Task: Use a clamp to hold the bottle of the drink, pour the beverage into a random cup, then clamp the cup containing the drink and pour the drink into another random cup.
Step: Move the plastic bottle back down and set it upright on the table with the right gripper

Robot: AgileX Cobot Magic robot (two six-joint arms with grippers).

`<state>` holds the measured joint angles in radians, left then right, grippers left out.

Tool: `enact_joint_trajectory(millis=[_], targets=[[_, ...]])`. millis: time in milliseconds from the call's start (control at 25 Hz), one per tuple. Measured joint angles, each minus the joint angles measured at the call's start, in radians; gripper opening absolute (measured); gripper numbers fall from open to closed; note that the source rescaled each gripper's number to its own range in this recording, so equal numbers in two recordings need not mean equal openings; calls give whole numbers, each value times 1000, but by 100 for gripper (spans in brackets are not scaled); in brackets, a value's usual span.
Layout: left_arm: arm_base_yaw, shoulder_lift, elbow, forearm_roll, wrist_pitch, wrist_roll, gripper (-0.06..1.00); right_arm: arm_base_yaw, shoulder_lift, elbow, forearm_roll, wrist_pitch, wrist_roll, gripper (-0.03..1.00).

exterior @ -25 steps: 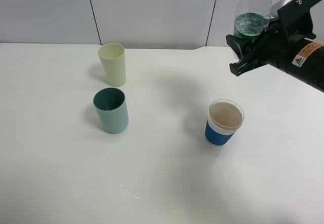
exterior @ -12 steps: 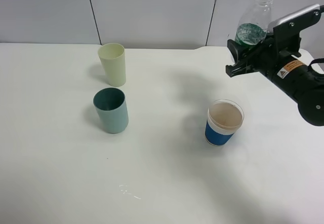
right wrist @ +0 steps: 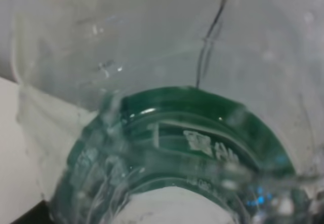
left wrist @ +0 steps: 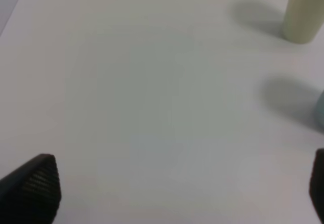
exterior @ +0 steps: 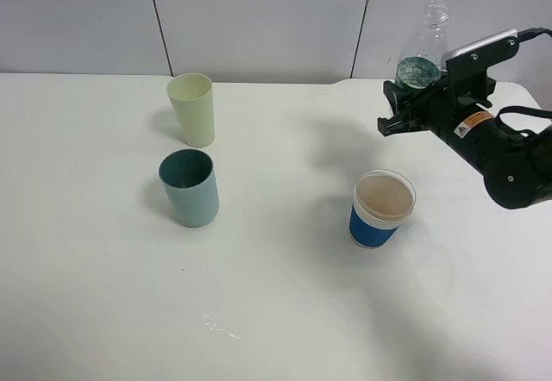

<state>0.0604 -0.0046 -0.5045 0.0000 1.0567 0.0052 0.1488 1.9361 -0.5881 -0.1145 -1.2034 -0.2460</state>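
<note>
Next, my right gripper lets go of the bottle on the white table (exterior: 374,121), in the spot between the blue-and-white paper cup and the grey wall.
A clear bottle (exterior: 424,46) with a green label round its lower part is held upright at the back right. My right gripper (exterior: 402,98) is shut on its lower body, up and behind the blue-and-white paper cup (exterior: 382,209). The bottle (right wrist: 172,133) fills the right wrist view. A pale yellow cup (exterior: 192,109) and a teal cup (exterior: 190,188) stand at the left. All three cups stand upright. My left gripper (left wrist: 174,186) is open and empty over bare table, with the yellow cup (left wrist: 304,11) ahead of it. The left gripper is out of the exterior view.
The white table (exterior: 276,312) runs back to a grey panelled wall (exterior: 259,19). A small wet smear (exterior: 220,325) lies near the front. The teal cup's edge (left wrist: 321,105) just shows in the left wrist view.
My right arm has come down and slightly left with the bottle, which now sits lower and nearer the table. The cups and the left gripper have not moved.
</note>
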Motion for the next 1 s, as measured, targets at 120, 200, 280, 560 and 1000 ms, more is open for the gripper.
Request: enact_joint_trajectory(millis=[120, 200, 280, 560, 1000], targets=[[0, 0, 0, 0, 0, 0, 100, -4, 40, -47, 0, 0, 0, 0], [0, 0, 0, 0, 0, -5, 100, -4, 77, -81, 0, 0, 0, 0], [0, 0, 0, 0, 0, 0, 100, -4, 114, -116, 0, 0, 0, 0], [0, 0, 0, 0, 0, 0, 100, -4, 223, -202, -44, 0, 9, 0], [0, 0, 0, 0, 0, 0, 100, -4, 308, -224, -175, 0, 20, 0]])
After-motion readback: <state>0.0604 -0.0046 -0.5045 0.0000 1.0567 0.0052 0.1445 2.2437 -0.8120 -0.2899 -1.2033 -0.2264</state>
